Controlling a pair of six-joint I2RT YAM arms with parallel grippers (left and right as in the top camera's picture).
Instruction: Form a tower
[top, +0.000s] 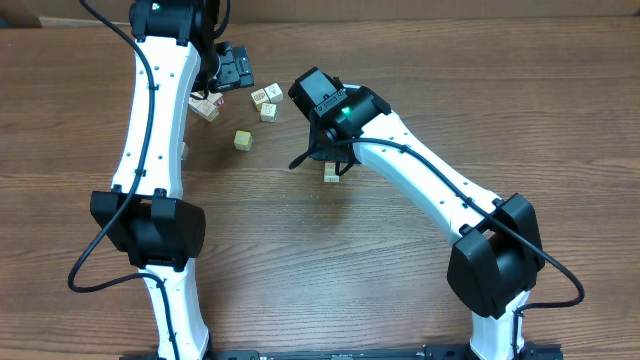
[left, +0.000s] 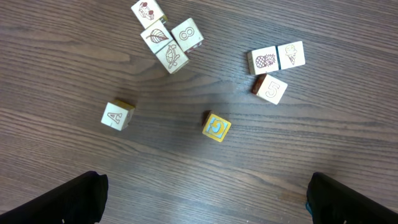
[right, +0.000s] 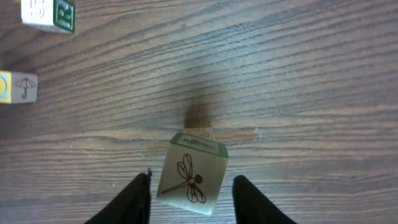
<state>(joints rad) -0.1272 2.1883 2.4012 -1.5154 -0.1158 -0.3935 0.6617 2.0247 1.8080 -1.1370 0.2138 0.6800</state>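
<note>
My right gripper should first close on its two sides (right: 221, 179) and line the dragonfly cube up with the tower, because it sits crooked on the cube below it.
The tower (top: 332, 172) stands at mid-table under my right gripper (top: 322, 158). In the right wrist view its top cube (right: 193, 177) shows a dragonfly face and a green-edged top, slightly tilted, with a sliver of another cube (right: 200, 132) just beyond it. My right gripper (right: 193, 186) is open, and its fingers stand on either side of the dragonfly cube with a narrow gap on each side. At the far left my left gripper (top: 232, 70) hangs wide open above the loose cubes. Nothing is between its fingers (left: 74, 199).
Loose cubes lie at the far left: an "A" cube (left: 117, 115), a yellow cube (left: 216, 126), a cluster (left: 165, 34) and a trio with a "5" (left: 277, 62). Left of the tower lie an "R" cube (right: 50, 14) and an umbrella cube (right: 17, 87).
</note>
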